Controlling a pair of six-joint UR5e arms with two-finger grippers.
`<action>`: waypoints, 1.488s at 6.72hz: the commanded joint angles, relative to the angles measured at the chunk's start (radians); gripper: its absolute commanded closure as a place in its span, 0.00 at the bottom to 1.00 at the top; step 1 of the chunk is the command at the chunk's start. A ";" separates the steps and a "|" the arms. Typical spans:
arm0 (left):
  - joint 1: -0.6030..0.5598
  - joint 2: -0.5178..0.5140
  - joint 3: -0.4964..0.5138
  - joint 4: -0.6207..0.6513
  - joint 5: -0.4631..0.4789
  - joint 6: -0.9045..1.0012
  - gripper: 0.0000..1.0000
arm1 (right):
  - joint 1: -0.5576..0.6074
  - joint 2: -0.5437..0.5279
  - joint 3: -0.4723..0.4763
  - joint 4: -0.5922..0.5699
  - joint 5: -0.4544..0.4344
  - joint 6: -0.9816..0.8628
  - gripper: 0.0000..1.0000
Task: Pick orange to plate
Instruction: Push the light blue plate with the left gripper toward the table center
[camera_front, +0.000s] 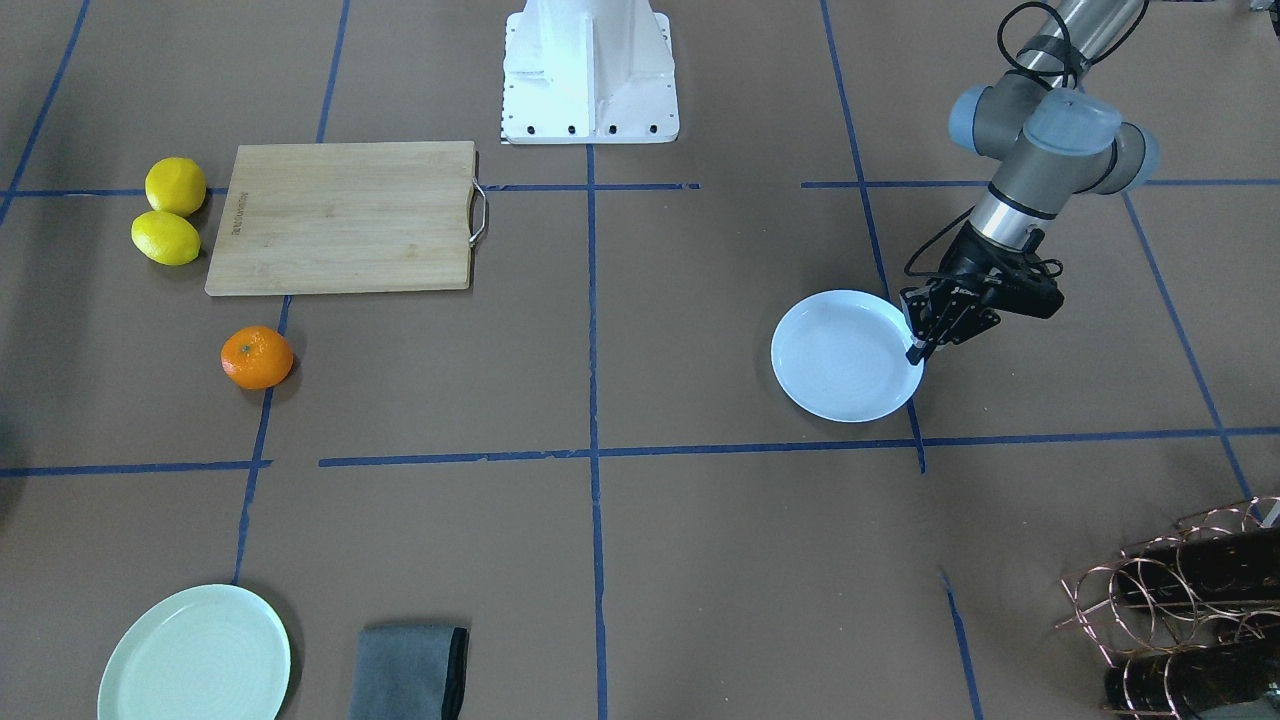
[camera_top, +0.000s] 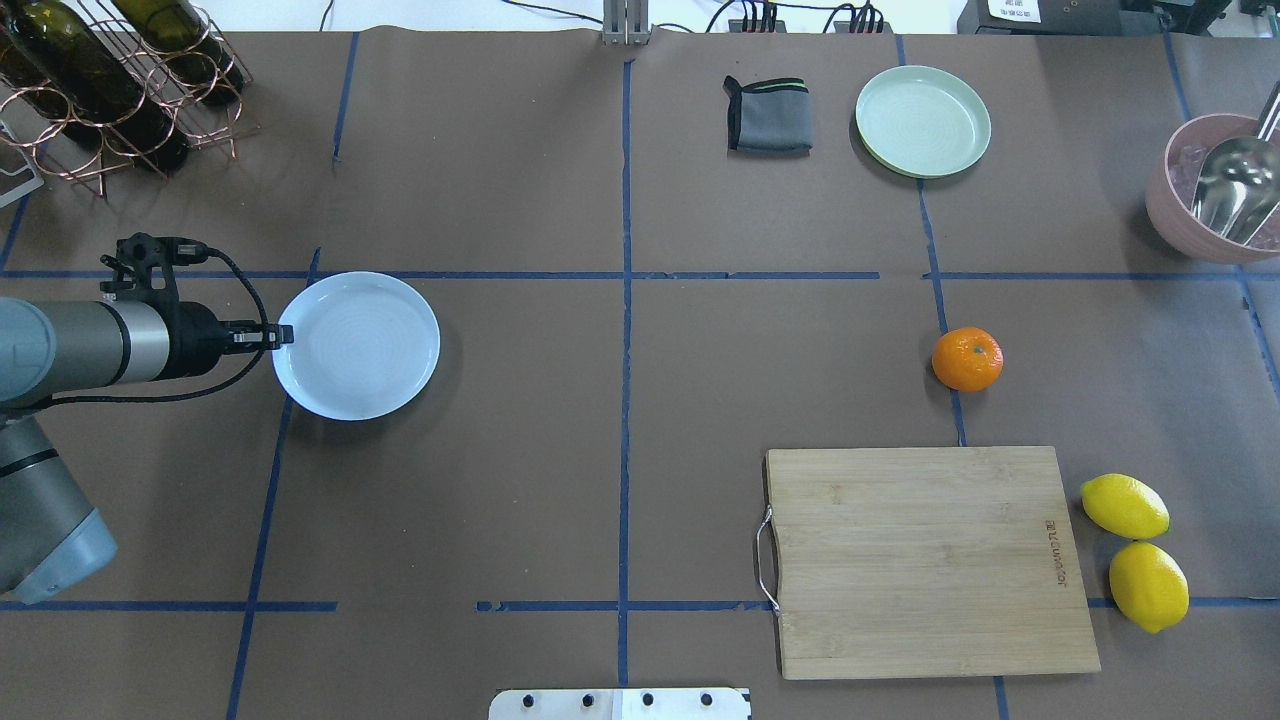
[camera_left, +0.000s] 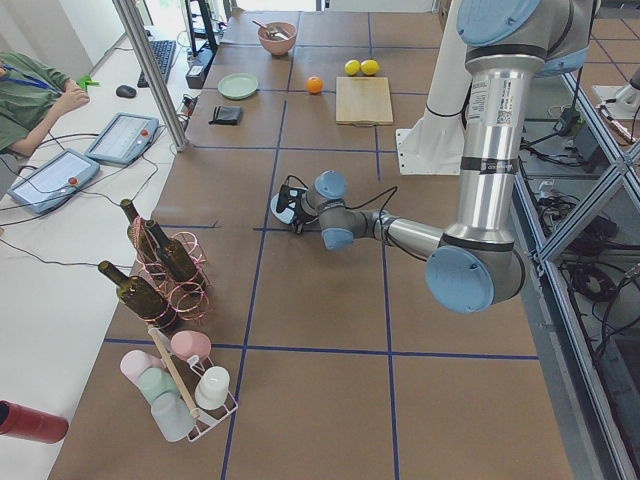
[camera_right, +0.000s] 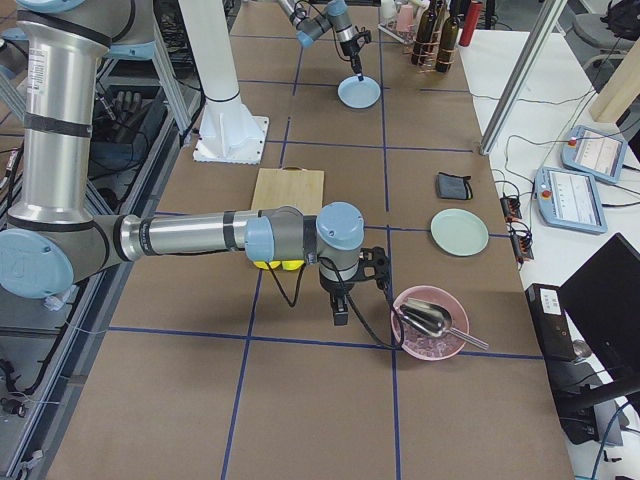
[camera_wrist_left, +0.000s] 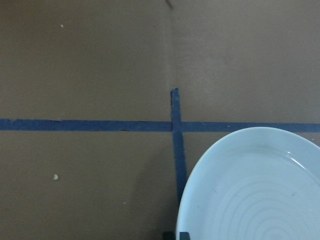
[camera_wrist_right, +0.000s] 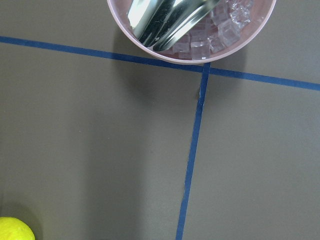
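I need to release the bluish-white plate with my left gripper on the white base's blue tape line, level with the orange (camera_front: 573, 347).
The orange (camera_top: 967, 359) lies alone on the brown table, on a blue tape line just beyond the cutting board; the front view shows the orange (camera_front: 257, 357) too. Just above the left side of the table is held the bluish-white plate (camera_top: 357, 345), with nothing on it. My left gripper (camera_top: 283, 336) reaches down at a tilt and is shut on the plate's left rim; the front view shows that gripper (camera_front: 916, 350) pinching the rim. The plate (camera_wrist_left: 260, 190) fills the lower right of the left wrist view. My right gripper (camera_right: 341, 318) hangs beside a pink bowl and shows only in the right side view, so I cannot tell its state.
A wooden cutting board (camera_top: 925, 560) lies near the robot's base, with two lemons (camera_top: 1135, 540) to its right. A pale green plate (camera_top: 922, 120) and a grey cloth (camera_top: 768, 115) sit at the far edge. A pink bowl (camera_top: 1215, 190) holds ice and a scoop. A bottle rack (camera_top: 110, 80) stands at the far left.
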 joint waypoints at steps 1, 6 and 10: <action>0.001 -0.115 -0.027 0.117 -0.025 -0.011 1.00 | 0.000 0.003 -0.001 0.000 0.000 0.003 0.00; 0.224 -0.524 0.112 0.408 0.122 -0.201 1.00 | 0.000 0.009 0.016 0.076 -0.003 0.003 0.00; 0.251 -0.532 0.128 0.409 0.150 -0.175 0.01 | -0.002 0.008 0.017 0.167 -0.003 0.003 0.00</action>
